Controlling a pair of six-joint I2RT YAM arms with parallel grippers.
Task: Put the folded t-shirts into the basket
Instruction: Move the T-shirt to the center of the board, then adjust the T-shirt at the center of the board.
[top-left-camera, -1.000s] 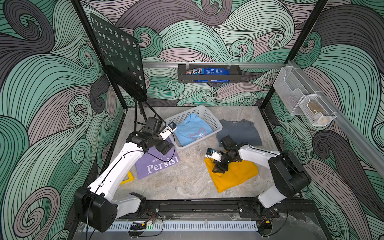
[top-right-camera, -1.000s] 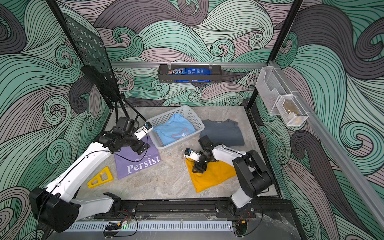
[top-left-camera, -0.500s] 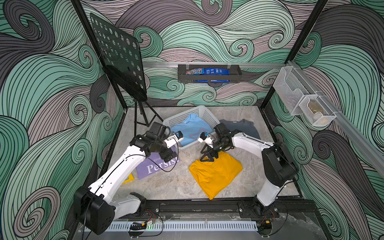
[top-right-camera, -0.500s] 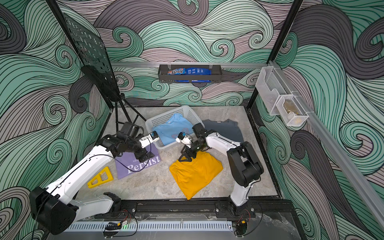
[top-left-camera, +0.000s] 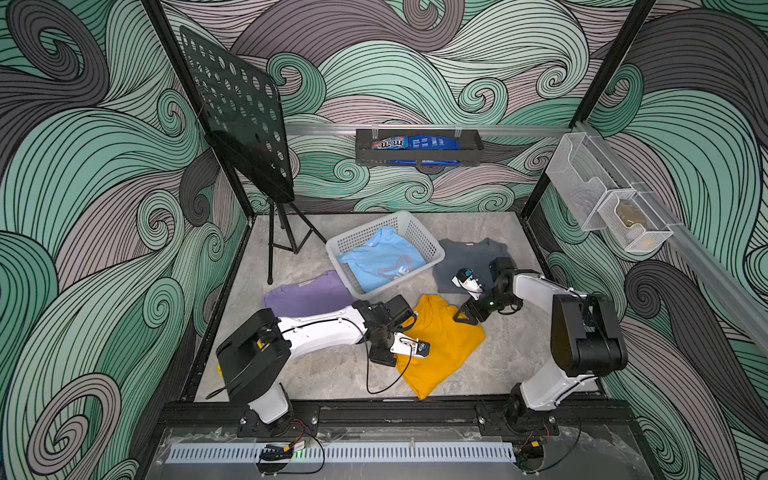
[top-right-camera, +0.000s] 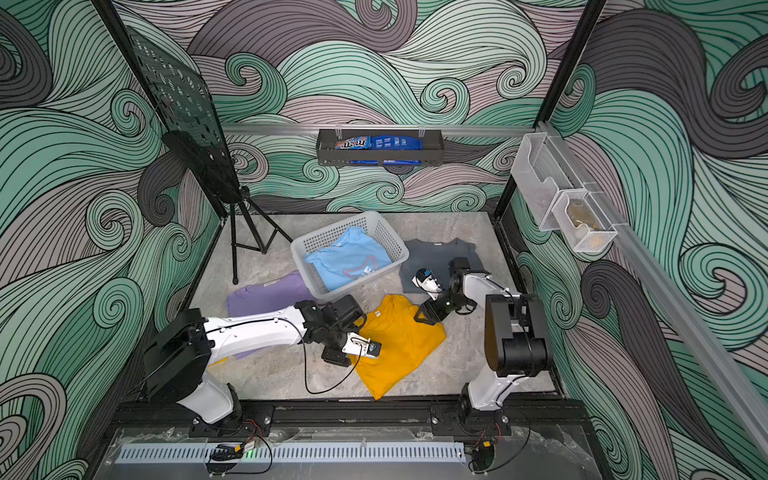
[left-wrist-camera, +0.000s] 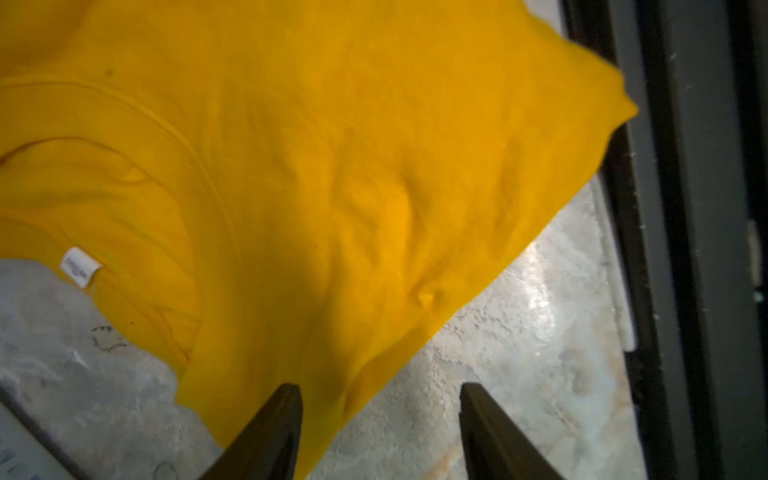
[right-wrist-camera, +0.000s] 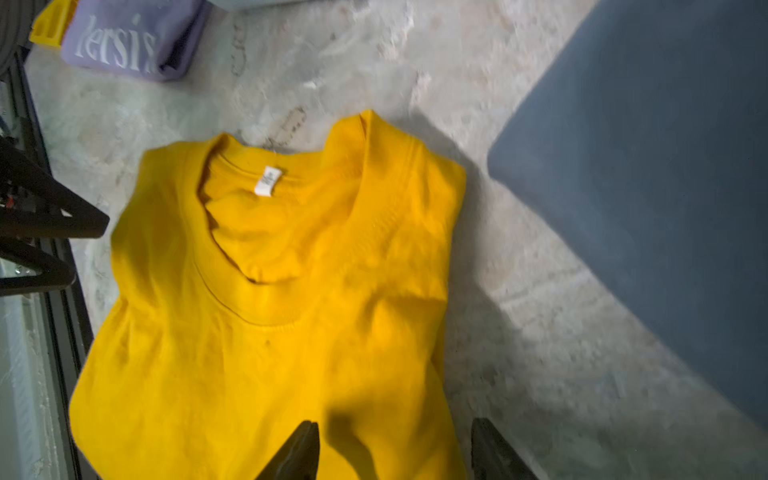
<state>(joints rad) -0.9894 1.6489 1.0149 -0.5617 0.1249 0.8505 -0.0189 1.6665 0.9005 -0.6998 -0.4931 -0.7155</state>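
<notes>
Next, I shift my left gripper, as its opening is mostly over bare table past the yellow t-shirt's side edge, and take the t-shirt's shoulder (left-wrist-camera: 232, 384) beside the collar before lifting.
The white basket (top-left-camera: 432, 245) stands at the back middle with the light blue t-shirt (top-left-camera: 382, 262) inside it. The grey t-shirt (top-left-camera: 465, 257) lies to its right and the lavender t-shirt (top-left-camera: 307, 293) to its left, partly under my left arm. In front of the basket the yellow t-shirt (top-left-camera: 440, 349) lies rumpled on the table. My left gripper (top-left-camera: 381, 358) (left-wrist-camera: 378, 388) stands open at its left edge, one finger over cloth, one over bare table. At the shirt's right back corner my right gripper (top-left-camera: 465, 318) (right-wrist-camera: 395, 426) is open too, straddling the hem.
A black music stand (top-left-camera: 241, 112) stands at the back left. A black wall tray (top-left-camera: 417, 147) holds candy bags, and wire-mesh bins (top-left-camera: 602, 203) hang on the right wall. The black frame rail (top-left-camera: 374, 409) runs close to the yellow shirt's front corner.
My left arm swung from the lavender shirt to the yellow shirt's left edge, its jaws narrowing. The right gripper dragged the yellow shirt leftward, then drew back to its right corner.
</notes>
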